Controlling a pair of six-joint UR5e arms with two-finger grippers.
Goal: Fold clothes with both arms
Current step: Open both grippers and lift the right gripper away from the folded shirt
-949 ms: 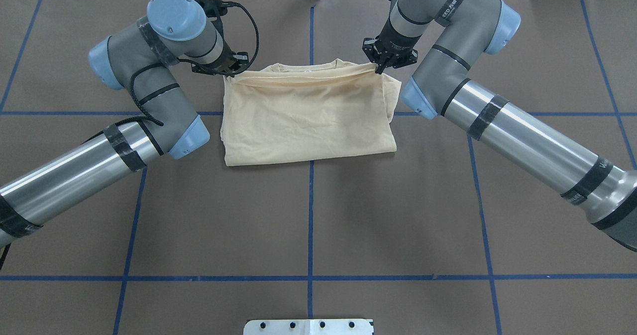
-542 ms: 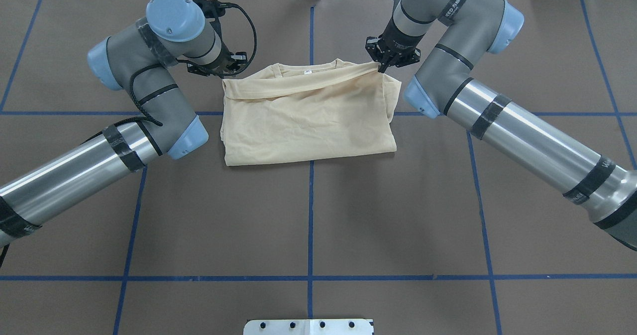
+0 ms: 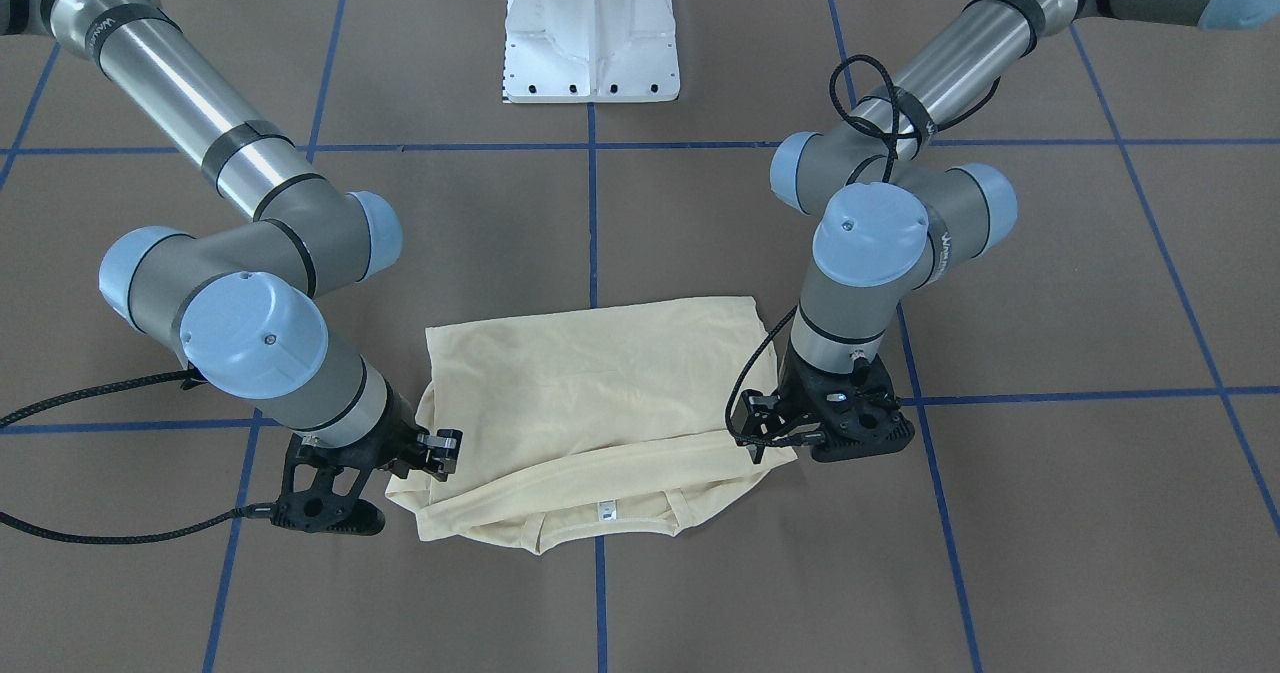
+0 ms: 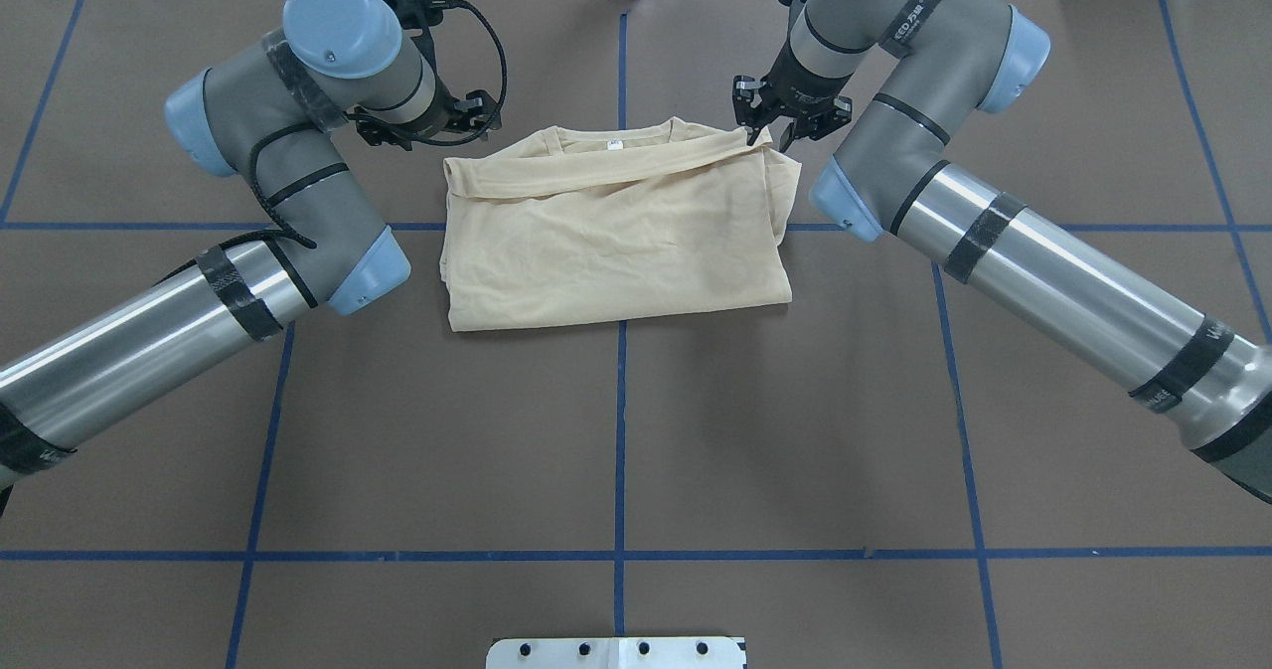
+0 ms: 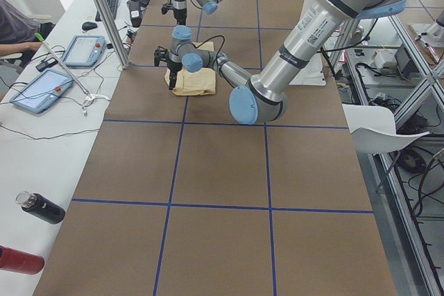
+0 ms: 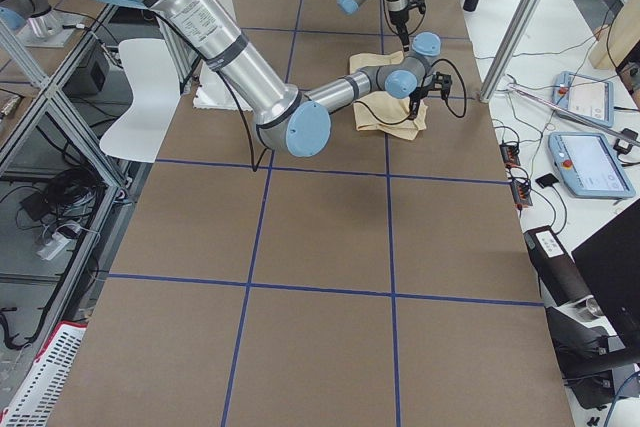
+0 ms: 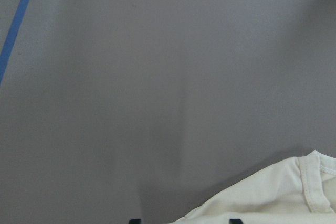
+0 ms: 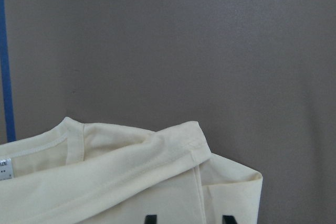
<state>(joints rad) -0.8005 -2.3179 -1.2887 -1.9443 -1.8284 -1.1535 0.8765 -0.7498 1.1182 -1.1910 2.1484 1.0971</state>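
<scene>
The cream-yellow shirt's near corner (image 3: 440, 335) on my right gripper's side, toward the white pedestal base, is the next place I should move that gripper to and close it.
The cream-yellow shirt (image 4: 616, 242) lies folded flat on the table, collar and white neck label (image 4: 616, 142) at its far edge, print hidden. It also shows in the front view (image 3: 590, 393). My left gripper (image 4: 447, 132) is open and empty, just off the shirt's far left corner; its wrist view shows both fingertips apart above that corner (image 7: 273, 203). My right gripper (image 4: 770, 135) is open over the far right corner, the fabric (image 8: 157, 171) lying loose under the spread fingertips. In the front view the left gripper (image 3: 765, 440) is on the right and the right gripper (image 3: 440, 450) on the left.
The brown table (image 4: 616, 430) carries blue tape grid lines. The white pedestal base (image 3: 592, 33) stands at the robot's side. Tablets (image 5: 52, 88) and bottles (image 5: 41, 207) lie on a side bench beyond the table's far edge.
Both grippers have let go of the folded-over edge, which now rests on the shirt. The left gripper has risen slightly. The right gripper has opened.
</scene>
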